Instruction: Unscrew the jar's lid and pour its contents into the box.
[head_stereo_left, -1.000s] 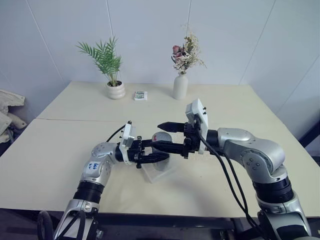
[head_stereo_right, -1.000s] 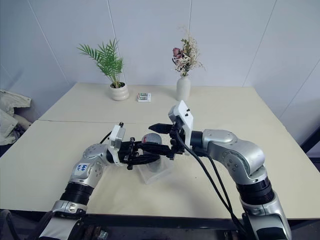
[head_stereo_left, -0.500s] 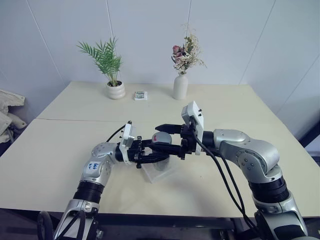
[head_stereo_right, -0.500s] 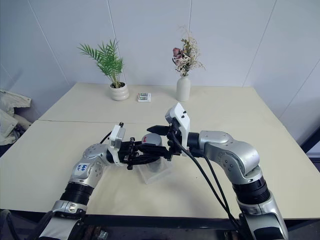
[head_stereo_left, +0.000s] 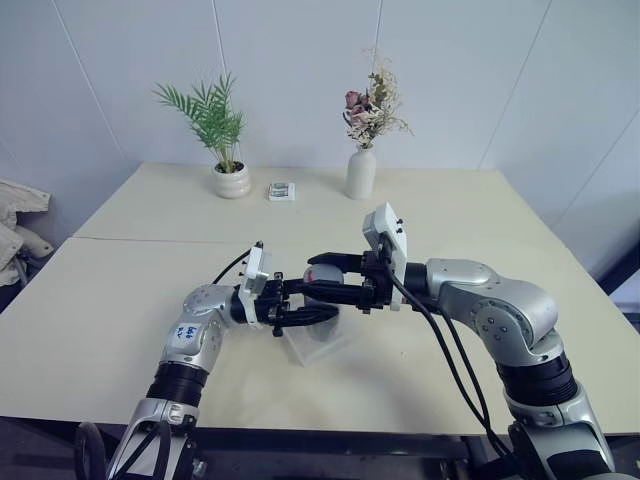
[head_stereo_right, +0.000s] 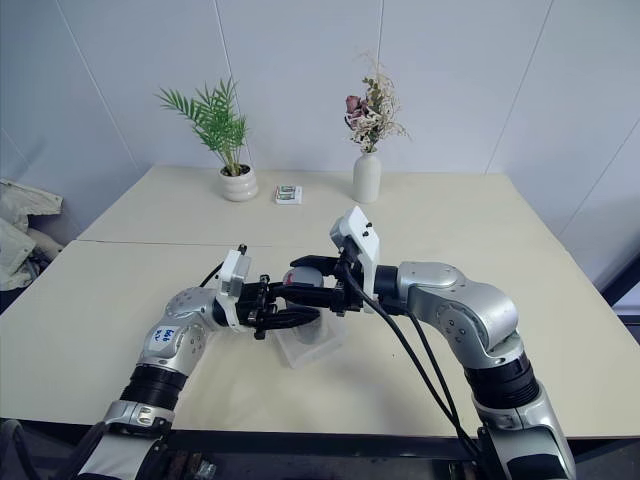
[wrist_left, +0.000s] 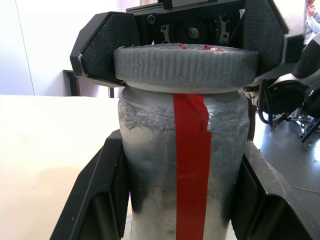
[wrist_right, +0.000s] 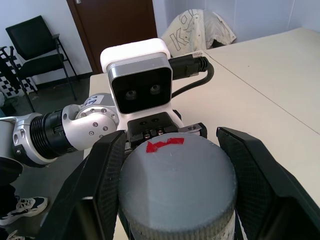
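The robot's right gripper needs to release the lid, still on the jar above the table, on the bare table (head_stereo_left: 459, 322) under its own arm, off to the side of the clear box.
The jar (wrist_left: 150, 165), greyish with a red tape stripe, is held upright above the table, with my left gripper (wrist_left: 182, 142) shut around its body. Its light-grey ribbed lid (wrist_right: 175, 185) carries a small red mark, and my right gripper (wrist_right: 172, 137) is shut on it, one pad on each side. From the head, both grippers meet at the jar (head_stereo_left: 322, 283) in mid-table, the left gripper (head_stereo_left: 322, 302) coming from the left and the right gripper (head_stereo_left: 318, 277) from the right. The clear box (head_stereo_left: 318, 342) lies on the table right under them. The contents cannot be made out through the jar's wall.
At the table's far side stand a potted palm (head_stereo_left: 231, 180), a white flower vase (head_stereo_left: 360, 173) and a small green-white packet (head_stereo_left: 281, 190) between them. A bundle of cloth (head_stereo_left: 15, 225) lies off the table's left edge.
My right gripper, open around the lid before, has slid a little left and closed onto it. The left gripper and the jar have not moved.
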